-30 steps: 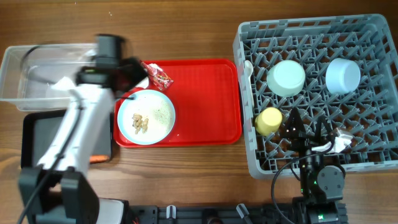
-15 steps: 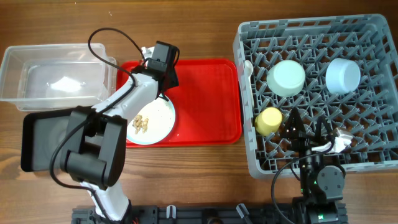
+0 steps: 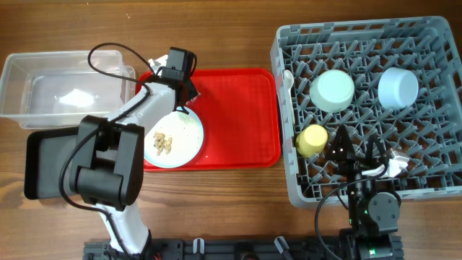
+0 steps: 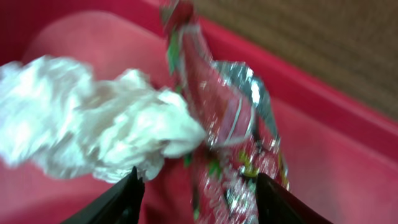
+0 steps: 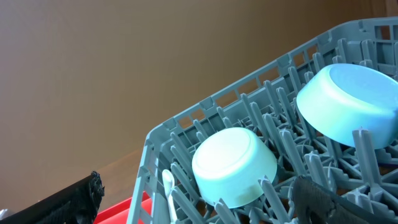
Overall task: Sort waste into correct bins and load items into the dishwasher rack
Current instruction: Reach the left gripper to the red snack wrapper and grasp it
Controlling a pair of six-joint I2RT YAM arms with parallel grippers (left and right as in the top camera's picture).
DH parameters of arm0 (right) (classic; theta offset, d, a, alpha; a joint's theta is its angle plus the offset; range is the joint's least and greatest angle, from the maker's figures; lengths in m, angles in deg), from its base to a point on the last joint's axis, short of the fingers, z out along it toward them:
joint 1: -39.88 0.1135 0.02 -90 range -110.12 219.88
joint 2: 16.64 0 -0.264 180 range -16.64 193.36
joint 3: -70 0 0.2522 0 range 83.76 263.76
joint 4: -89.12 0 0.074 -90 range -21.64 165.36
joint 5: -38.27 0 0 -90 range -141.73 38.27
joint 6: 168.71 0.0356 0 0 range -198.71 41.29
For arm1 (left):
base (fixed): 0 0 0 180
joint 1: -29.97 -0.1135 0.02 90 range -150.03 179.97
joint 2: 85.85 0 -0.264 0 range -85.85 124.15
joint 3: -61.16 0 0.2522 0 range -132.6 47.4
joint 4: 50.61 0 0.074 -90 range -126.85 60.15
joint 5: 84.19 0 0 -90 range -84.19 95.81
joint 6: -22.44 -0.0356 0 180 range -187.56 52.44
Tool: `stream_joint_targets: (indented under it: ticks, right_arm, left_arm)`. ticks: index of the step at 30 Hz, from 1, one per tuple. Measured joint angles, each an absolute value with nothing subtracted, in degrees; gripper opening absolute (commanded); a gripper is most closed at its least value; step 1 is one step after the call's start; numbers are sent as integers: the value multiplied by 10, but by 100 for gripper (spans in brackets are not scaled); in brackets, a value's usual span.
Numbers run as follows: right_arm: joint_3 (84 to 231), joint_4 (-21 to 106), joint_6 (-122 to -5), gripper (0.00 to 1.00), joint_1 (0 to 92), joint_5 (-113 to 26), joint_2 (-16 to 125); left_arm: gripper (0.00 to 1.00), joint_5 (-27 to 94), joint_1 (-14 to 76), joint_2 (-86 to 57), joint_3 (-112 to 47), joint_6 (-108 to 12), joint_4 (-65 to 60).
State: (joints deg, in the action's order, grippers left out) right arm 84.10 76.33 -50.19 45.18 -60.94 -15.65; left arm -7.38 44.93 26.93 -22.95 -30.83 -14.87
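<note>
My left gripper needs to move clear of the white tissue, as the tissue's tip lies against the red wrapper within its open fingers, and grip the wrapper alone (image 4: 231,158).
My left gripper (image 3: 180,88) is over the back-left corner of the red tray. In the left wrist view its jaws (image 4: 198,180) are open on either side of the red crinkled snack wrapper (image 4: 230,124), with a crumpled white tissue (image 4: 93,124) just left of it. In the overhead view the gripper hides the wrapper. The light-blue plate (image 3: 184,144) holds rice and brownish scraps (image 3: 162,143). In the grey rack (image 3: 433,180) sit the pale green bowl (image 3: 332,90), the light-blue bowl (image 3: 398,87), the yellow-green cup (image 3: 312,140) and the white spoon (image 3: 288,79). My right gripper (image 3: 359,155) is open and empty over the rack's front.
The clear tub (image 3: 18,68) stands at the back left with nothing inside. The black tray (image 3: 43,166) lies in front of it. The red serving tray (image 3: 238,115) is in the middle. My left arm lies across the tray's left edge. The carrot piece is hidden.
My left arm swung from over the clear tub to the tray's back-left corner and now sits around the wrapper. The right arm has not moved.
</note>
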Motion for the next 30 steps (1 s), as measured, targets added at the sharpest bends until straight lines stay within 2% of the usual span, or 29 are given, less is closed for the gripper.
stream_joint_targets:
  ticks: [4,6,9,10,11,12,15,20,24,30]
  right_arm:
    - [841,763,-502,100,452,-609,-156]
    - [841,763,-502,100,452,-609,-156]
    - [841,763,-502,100,452,-609,-156]
    - [841,763,-502,100,452,-609,-156]
    - [841,763,-502,100,452,-609,-156]
    - [841,763,-502,100,452,-609,-156]
    - [841,763,-502,100,452,-609,-156]
    - [841,763,-502,100,452,-609,-156]
    - [841,763,-502,100,452,-609,-156]
    - [841,763,-502,100,452,-609,-156]
  left_arm:
    - [38,-44,448,270,-229,-316,-201]
    - [33,-33,448,270,-229,-319,-206]
    - [34,-26,448,270,-229,-325,-211]
    - [38,-24,448,270,-229,-325,-211]
    - [52,-22,448,270,-229,-325,-211]
    - [54,-21,448,270,-229,-326,-209]
    - [53,-18,448,270,-229,-326,-209]
    - [34,-16,448,284,-229,-312,-218]
    - [4,-14,448,298,-229,-302,-234]
    - [4,10,448,296,-229,-299,-230]
